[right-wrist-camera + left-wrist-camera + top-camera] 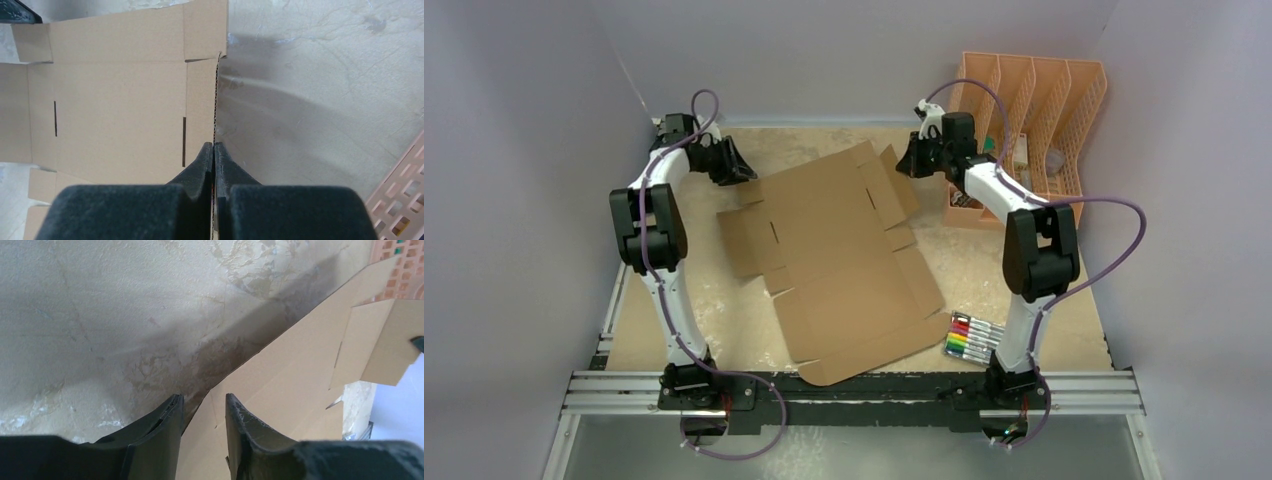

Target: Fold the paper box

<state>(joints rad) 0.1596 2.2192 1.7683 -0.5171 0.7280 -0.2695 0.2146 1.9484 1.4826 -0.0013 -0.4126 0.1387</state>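
The paper box's far edge lies at a slant across the table. Next, my left gripper pinches that edge's nearer corner [756,187] and turns the paper box straight before folding.
The paper box [844,260] is a flat brown die-cut cardboard sheet lying skewed across the middle of the table. My right gripper [911,160] is at its far right flap and is shut on the flap's edge; in the right wrist view [214,145] the cardboard edge [216,100] runs straight between the closed fingers. My left gripper [742,172] is open at the sheet's far left corner; in the left wrist view [202,399] the cardboard [280,390] lies below and between the spread fingers, which grip nothing.
A peach plastic slotted organizer [1034,120] stands at the back right, close behind my right arm. A pack of coloured markers [974,337] lies at the front right beside the sheet. Grey walls enclose the table on three sides.
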